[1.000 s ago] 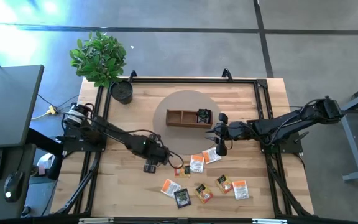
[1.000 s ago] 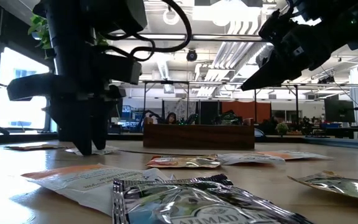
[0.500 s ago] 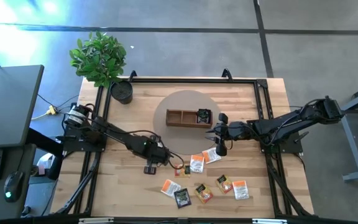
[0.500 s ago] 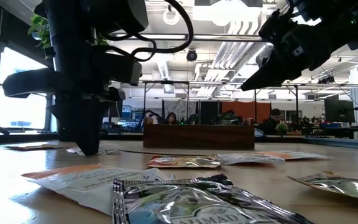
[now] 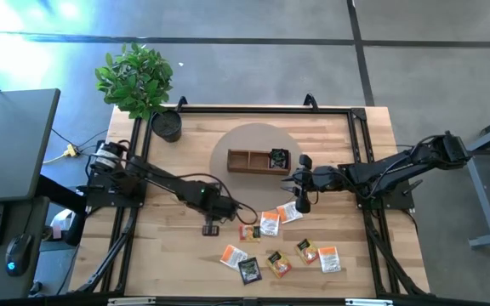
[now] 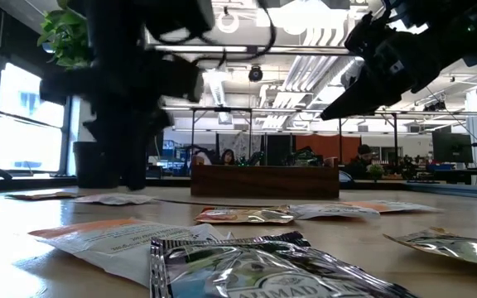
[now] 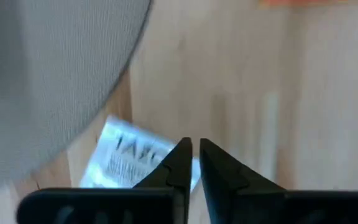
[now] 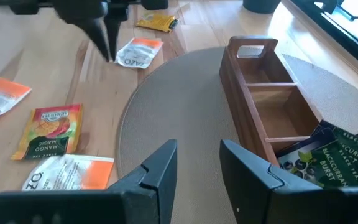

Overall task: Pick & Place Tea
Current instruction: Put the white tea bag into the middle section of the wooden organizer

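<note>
Next, I open my shut, empty left gripper above the flat white-and-orange packet and pinch the packet's edge (image 7: 196, 172) before lifting toward the tray.
Several tea packets lie flat on the wooden table: a white-and-orange one (image 8: 138, 53) by the mat's edge and others near the front (image 5: 277, 263). Two black packets lie in the end compartment of the wooden tray (image 5: 258, 160). My left gripper (image 5: 235, 212) is shut and empty. It points down just above the white-and-orange packet (image 7: 126, 163). My right gripper (image 5: 292, 180) hangs open and empty over the mat beside the tray.
A round grey mat (image 5: 228, 183) lies under the tray. A potted plant (image 5: 139, 81) stands at the far left corner. A black rail (image 5: 360, 144) frames the table. Bare wood lies at the near left. People show in the room beyond.
My left gripper has shut over the white-and-orange packet. It then went up a little and toward the table's right edge. The packet has stayed flat on the table.
</note>
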You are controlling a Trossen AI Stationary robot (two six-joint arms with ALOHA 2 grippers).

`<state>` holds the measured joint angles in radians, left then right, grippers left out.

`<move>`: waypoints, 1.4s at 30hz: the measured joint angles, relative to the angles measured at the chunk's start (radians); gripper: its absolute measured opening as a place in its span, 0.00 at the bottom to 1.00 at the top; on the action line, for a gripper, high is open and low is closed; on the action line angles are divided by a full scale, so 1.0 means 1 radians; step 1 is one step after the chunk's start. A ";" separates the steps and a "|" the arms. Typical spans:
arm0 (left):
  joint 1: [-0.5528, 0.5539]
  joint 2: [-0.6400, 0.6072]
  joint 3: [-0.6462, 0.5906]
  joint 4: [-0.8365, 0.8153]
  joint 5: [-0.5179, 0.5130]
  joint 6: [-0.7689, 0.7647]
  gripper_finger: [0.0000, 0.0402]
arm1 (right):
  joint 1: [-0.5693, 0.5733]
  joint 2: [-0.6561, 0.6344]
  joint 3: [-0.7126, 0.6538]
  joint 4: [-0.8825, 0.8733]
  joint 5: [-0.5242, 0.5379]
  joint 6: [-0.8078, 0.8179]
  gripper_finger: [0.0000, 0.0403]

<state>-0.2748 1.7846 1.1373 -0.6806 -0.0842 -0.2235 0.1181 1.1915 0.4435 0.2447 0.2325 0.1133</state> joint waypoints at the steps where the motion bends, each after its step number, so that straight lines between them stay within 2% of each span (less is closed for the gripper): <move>1: 0.000 -0.001 0.007 -0.003 0.000 0.011 0.11 | 0.000 0.000 0.000 0.002 0.000 0.000 0.29; 11: -0.002 0.025 -0.010 -0.053 -0.037 0.017 0.42 | 0.000 0.000 0.000 0.001 -0.003 -0.001 0.29; 17: -0.001 0.031 -0.037 -0.029 -0.039 0.032 0.50 | 0.000 0.000 0.000 0.000 -0.007 -0.001 0.29; 20: 0.000 0.028 -0.070 0.009 -0.031 0.028 0.47 | 0.000 0.000 0.000 0.004 -0.007 -0.001 0.29; 22: 0.000 0.028 -0.086 0.026 -0.012 0.028 0.40 | 0.000 0.000 0.000 0.005 -0.007 -0.001 0.29; 29: 0.000 0.030 -0.089 0.030 -0.017 0.009 0.04 | 0.000 0.000 0.000 0.007 -0.007 0.000 0.29; 35: 0.000 0.020 -0.007 -0.018 -0.111 -0.049 0.06 | 0.000 0.000 0.000 0.008 -0.007 0.000 0.29; 39: 0.015 -0.020 0.075 -0.006 -0.223 -0.036 0.01 | 0.000 0.000 0.000 0.009 -0.007 0.001 0.29; 42: 0.053 -0.052 0.119 0.045 -0.277 -0.022 0.01 | 0.000 0.000 0.000 0.009 -0.007 0.001 0.29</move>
<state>-0.2221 1.7331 1.2566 -0.6354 -0.3615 -0.2451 0.1181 1.1915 0.4435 0.2542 0.2256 0.1143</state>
